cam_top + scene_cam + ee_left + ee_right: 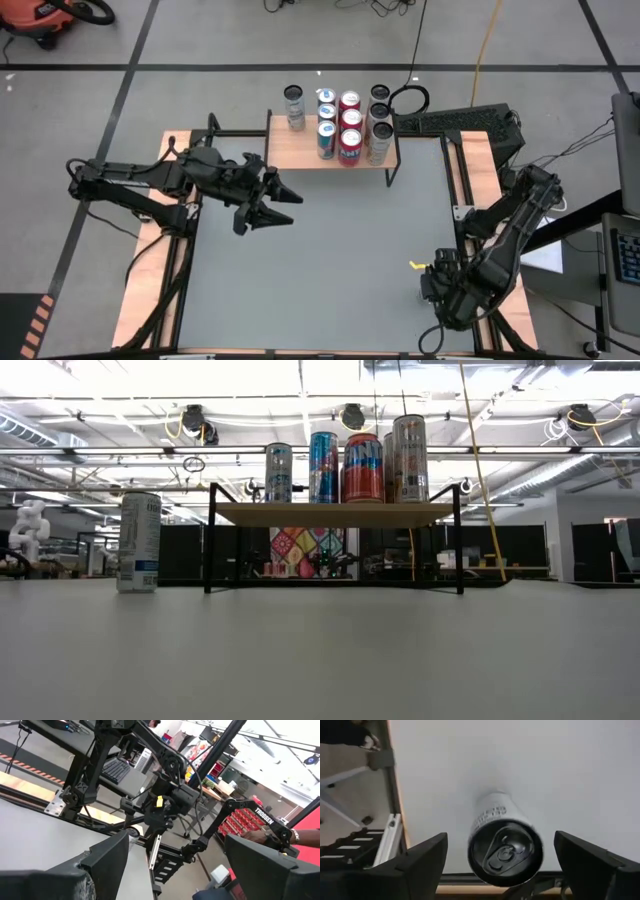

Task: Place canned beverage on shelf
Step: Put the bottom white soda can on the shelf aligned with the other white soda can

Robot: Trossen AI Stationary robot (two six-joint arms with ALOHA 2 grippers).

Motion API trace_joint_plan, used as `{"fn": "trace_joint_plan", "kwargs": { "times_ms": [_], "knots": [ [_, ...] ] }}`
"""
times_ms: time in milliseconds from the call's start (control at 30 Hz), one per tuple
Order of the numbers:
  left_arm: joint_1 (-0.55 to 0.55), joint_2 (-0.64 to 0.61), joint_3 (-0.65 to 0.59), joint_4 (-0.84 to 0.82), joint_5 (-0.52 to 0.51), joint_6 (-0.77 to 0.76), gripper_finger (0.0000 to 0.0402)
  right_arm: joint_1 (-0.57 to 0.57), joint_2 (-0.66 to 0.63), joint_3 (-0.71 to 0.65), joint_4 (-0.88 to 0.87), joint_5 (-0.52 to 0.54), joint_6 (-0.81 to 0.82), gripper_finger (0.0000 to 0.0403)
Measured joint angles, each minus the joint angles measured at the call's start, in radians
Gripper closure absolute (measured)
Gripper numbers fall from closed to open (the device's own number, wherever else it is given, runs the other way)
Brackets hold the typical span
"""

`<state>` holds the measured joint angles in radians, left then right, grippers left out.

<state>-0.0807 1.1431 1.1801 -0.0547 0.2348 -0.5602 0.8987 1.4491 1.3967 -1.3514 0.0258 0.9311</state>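
The silver can stands far from the shelf's free space near my left gripper. My right gripper needs to take the can's top (506, 852) and hand it over.
A silver can with a dark top (502, 851) stands upright on the grey table near a wooden edge. My right gripper (502, 845) is open above it, pointing down, a finger on either side and apart from it. In the high view my right gripper (432, 285) is at the near right and hides the can. The low view shows one such can (138, 542) standing alone on the table beside the shelf (330, 513). The shelf (300, 150) stands at the far middle. My left gripper (268, 205) is open and empty, raised left of centre; it also shows in the left wrist view (177, 840).
Several cans (350, 125) stand upright on the shelf top, filling its right part, with one can (293, 105) alone at its left. Pale wooden side boards with black rails (150, 270) run along the table's left and right edges. The grey table middle (330, 260) is bare.
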Motion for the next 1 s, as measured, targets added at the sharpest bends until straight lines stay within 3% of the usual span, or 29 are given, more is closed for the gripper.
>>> {"fn": "trace_joint_plan", "kwargs": {
  "times_ms": [433,800,1000],
  "knots": [
    [0.0,0.0,0.0,0.0,0.003,0.0,0.0072,0.025,0.01,-0.131,0.088,0.029,0.159,0.0081],
    [0.0,0.0,0.0,0.0,0.011,-0.008,0.0072,0.025,0.008,-0.18,0.17,0.004,0.27,0.0153],
    [0.0,0.0,0.0,0.0,0.011,-0.009,0.0072,0.025,0.006,-0.18,0.173,-0.027,0.31,0.0161]
  ]
}}
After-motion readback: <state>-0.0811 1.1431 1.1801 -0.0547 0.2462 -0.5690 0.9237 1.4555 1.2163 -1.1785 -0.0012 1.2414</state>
